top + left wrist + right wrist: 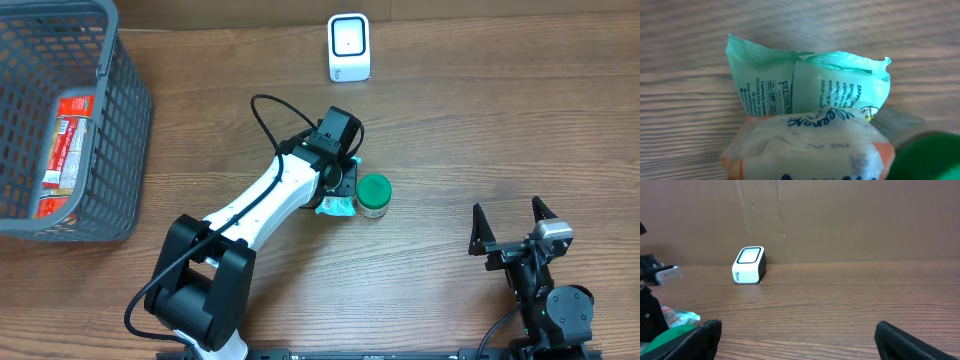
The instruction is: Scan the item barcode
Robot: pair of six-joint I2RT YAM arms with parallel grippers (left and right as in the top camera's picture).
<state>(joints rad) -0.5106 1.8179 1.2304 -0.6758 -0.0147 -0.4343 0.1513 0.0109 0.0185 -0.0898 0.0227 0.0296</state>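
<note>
Next, I put down both the Kleenex packet and the mint-green wipes packet that my left gripper holds together, and pick up the Kleenex packet alone (810, 145).
A mint-green and white wipes packet (335, 207) with small print lies on the table beside a green-lidded jar (374, 194). My left gripper (341, 186) is down over the packet's near end. In the left wrist view the packet (810, 100) takes up the middle, with table showing around it, a white and orange tissue pack bulging close to the camera and hiding my fingers. The jar's green lid (935, 155) shows at the lower right. The white barcode scanner (349, 47) stands at the far edge, also in the right wrist view (748, 265). My right gripper (512, 232) stands open and empty at the front right.
A grey plastic basket (118, 130) with a red packet inside stands at the far left. A black cable loops over the left arm. A brown board wall (840, 220) rises behind the scanner.
</note>
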